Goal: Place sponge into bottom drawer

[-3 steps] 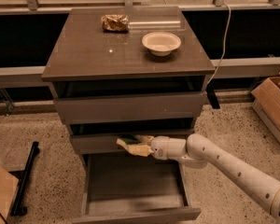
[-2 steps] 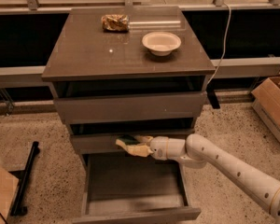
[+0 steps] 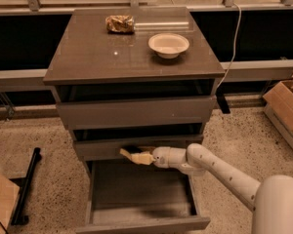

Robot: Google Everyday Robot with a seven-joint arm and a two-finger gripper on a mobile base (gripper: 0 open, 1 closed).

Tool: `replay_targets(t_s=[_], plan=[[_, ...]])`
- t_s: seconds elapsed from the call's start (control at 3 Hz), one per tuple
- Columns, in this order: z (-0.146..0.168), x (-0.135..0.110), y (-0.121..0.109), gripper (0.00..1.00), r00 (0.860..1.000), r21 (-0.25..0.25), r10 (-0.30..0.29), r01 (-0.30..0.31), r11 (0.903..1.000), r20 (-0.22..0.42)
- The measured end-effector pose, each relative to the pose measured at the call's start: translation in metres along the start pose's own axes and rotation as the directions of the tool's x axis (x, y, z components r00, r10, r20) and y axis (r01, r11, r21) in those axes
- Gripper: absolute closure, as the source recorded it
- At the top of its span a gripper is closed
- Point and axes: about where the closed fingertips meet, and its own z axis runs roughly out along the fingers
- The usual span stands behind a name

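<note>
I should release the sponge with my gripper once it is placed near the middle of the bottom drawer's grey bottom (image 3: 136, 196).
The bottom drawer (image 3: 141, 222) is pulled out wide, its plain grey inside bare. My gripper (image 3: 136, 155) reaches in from the right on a white arm and sits just in front of the middle drawer's face, above the back of the open bottom drawer. It is shut on the sponge (image 3: 131, 150), whose dark green top and pale yellow body show between the fingers.
The cabinet top (image 3: 88, 57) holds a foil snack packet (image 3: 120, 23) and a cream bowl (image 3: 168, 45). The top drawer (image 3: 136, 112) and middle drawer (image 3: 97, 148) stand slightly out. A cardboard box (image 3: 287, 112) is at the right, a black bar (image 3: 25, 188) on the floor at left.
The gripper with the sponge has moved down a little in front of the middle drawer, and the arm has clearly shifted.
</note>
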Motion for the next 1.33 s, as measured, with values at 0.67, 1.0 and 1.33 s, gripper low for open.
replay_targets(t_s=[0.67,1.0,1.33], plan=[[-0.001,0.085,-0.008,1.00,0.955,-0.089,0.180,-0.206,0.9745,-0.237],[0.000,0.131,0.011,1.00,0.901,-0.112,0.281,-0.333,0.9361,-0.331],[0.000,0.132,0.012,1.00,0.898,-0.112,0.287,-0.340,0.9339,-0.334]])
